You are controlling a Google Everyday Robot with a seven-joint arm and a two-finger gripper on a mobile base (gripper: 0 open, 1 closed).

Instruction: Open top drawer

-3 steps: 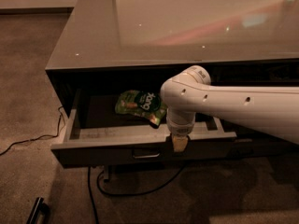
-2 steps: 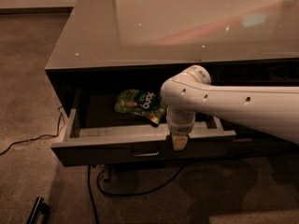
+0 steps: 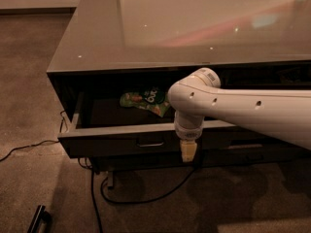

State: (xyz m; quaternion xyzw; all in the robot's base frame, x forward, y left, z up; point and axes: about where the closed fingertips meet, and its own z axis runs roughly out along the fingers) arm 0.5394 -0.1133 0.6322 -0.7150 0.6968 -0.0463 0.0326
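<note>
The top drawer is only partway out and my gripper hangs beside the drawer's handle, so next I grab the drawer front's top edge point(image 3: 170, 129) and pull from there.
The top drawer point(image 3: 112, 142) of the dark grey cabinet stands pulled out under the glossy top. Its small bar handle point(image 3: 150, 143) sits at the centre of the flat front. A green snack bag point(image 3: 145, 101) lies inside at the back. My gripper point(image 3: 188, 152) hangs tip-down from the white arm point(image 3: 243, 110). It is just in front of the drawer front, to the right of the handle and apart from it. The arm hides the right part of the drawer's inside.
The glossy cabinet top point(image 3: 194, 28) fills the upper view. Another dark drawer front with a like handle point(image 3: 241, 146) is to the right. Black cables point(image 3: 141, 198) trail on the carpet below. A dark object point(image 3: 39, 218) lies at the lower left.
The drawer front now sits a little further back toward the cabinet than before. The gripper has barely moved, and its tip now shows lower against the drawer front.
</note>
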